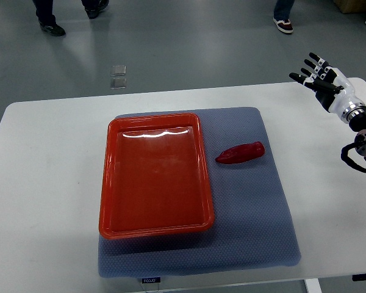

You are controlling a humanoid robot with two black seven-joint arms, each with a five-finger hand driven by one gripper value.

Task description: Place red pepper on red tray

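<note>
Next, I close my right gripper on the thick end (253, 151) of the red pepper, so that its thin end is left pointing toward the red tray.
A red pepper (240, 152) lies on its side on the grey mat (256, 207), just right of the red tray (155, 177). The tray holds nothing. My right hand (317, 74) is raised over the table's far right corner, well to the upper right of the pepper, with its fingers spread and holding nothing. The left arm does not show.
The white table (43, 183) carries the mat and tray. People's feet (52, 27) stand on the floor beyond the table's far edge, and another shoe (283, 24) is at the top right. Two small metal plates are set in the floor.
</note>
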